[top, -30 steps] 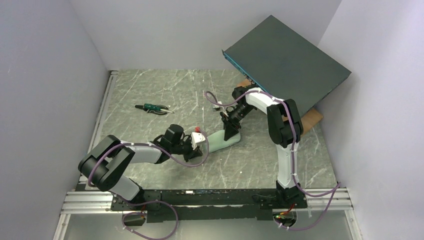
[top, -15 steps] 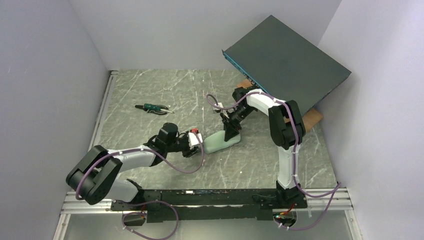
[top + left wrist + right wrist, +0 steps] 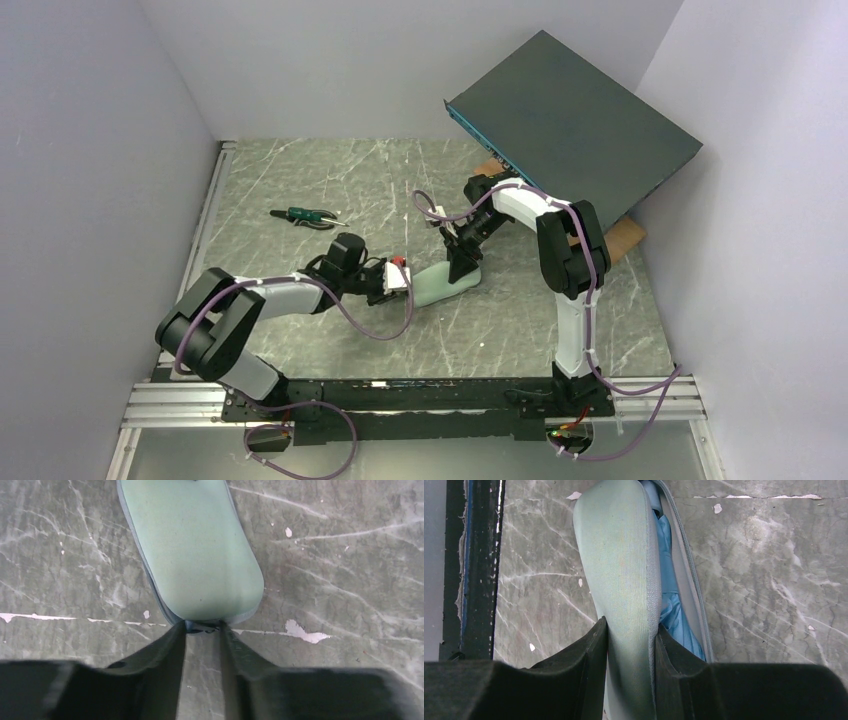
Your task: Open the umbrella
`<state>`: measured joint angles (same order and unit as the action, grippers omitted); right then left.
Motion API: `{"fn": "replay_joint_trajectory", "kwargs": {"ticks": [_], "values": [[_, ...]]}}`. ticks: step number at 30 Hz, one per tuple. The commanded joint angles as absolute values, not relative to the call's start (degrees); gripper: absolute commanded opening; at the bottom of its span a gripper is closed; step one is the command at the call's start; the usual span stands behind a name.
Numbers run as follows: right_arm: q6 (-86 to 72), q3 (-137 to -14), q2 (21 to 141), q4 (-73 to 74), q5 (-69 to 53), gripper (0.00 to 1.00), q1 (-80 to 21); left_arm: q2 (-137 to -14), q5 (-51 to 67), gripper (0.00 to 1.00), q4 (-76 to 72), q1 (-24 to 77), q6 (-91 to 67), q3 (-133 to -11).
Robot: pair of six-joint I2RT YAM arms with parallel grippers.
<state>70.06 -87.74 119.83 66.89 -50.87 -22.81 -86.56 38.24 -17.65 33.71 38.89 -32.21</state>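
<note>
The zipper's slider sits at the case's rounded end, where the case's seam bends, so my left gripper will open, retake the slider and pull it around the case's corner (image 3: 253, 610).
A pale grey-green hard case (image 3: 445, 281) lies mid-table. My right gripper (image 3: 463, 262) is shut on its raised lid (image 3: 621, 555), which sits between the fingers in the right wrist view, gripper (image 3: 630, 626). Under the lid the sky-blue umbrella (image 3: 670, 575) shows, folded inside the case; its shaft and handle are hidden. My left gripper (image 3: 399, 279) is at the case's left end. In the left wrist view the case (image 3: 192, 545) fills the top. The gripper (image 3: 202, 626) has its tips narrowly apart, pinching the dark seam at the case's end.
A big dark-grey flat box (image 3: 570, 125) leans at the back right over a brown block (image 3: 624, 236). A green-handled tool (image 3: 305, 216) lies at the left of the marble table. Walls close in on left, back and right. A dark rail (image 3: 474, 555) runs beside the case.
My left arm's elbow swung out to the left and came back, while its gripper stayed at the case's left end. The right arm and the lid have barely moved.
</note>
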Motion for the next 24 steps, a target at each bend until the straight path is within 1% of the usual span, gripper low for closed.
{"fn": "replay_joint_trajectory", "kwargs": {"ticks": [1, 3, 6, 10, 16, 17, 20, 23, 24], "values": [[73.2, -86.2, 121.3, 67.1, -44.7, 0.0, -24.2, -86.0, 41.7, 0.27, -14.9, 32.3, 39.9, -33.2], [73.1, -85.9, 121.3, 66.9, -44.6, 0.0, -24.1, -84.3, 42.8, 0.18, -14.4, 32.3, 39.3, -32.4], [73.0, -85.9, 121.5, 67.0, -44.5, 0.0, -23.8, -82.1, 44.3, 0.1, -12.7, 32.6, 38.6, -32.0], [72.8, -86.5, 122.0, 67.4, -44.6, 0.0, -23.6, -80.9, 45.0, 0.07, -11.2, 33.7, 38.8, -31.2], [72.3, -86.9, 122.2, 67.3, -45.2, 0.0, -23.4, -83.4, 41.6, 0.06, -13.7, 33.2, 33.8, -31.9], [72.2, -87.0, 122.2, 67.5, -45.2, 0.0, -23.4, -83.6, 41.4, 0.08, -13.9, 32.9, 33.2, -32.1], [72.2, -86.9, 122.2, 67.4, -45.2, 0.0, -23.5, -84.0, 40.1, 0.2, -15.0, 32.7, 32.2, -32.0], [72.1, -87.0, 122.2, 67.4, -45.2, 0.0, -23.5, -85.1, 39.1, 0.22, -15.0, 32.7, 31.8, -32.6], [72.1, -86.9, 122.2, 67.3, -45.3, 0.0, -23.4, -85.5, 38.7, 0.2, -15.1, 32.7, 31.4, -32.8]]}}
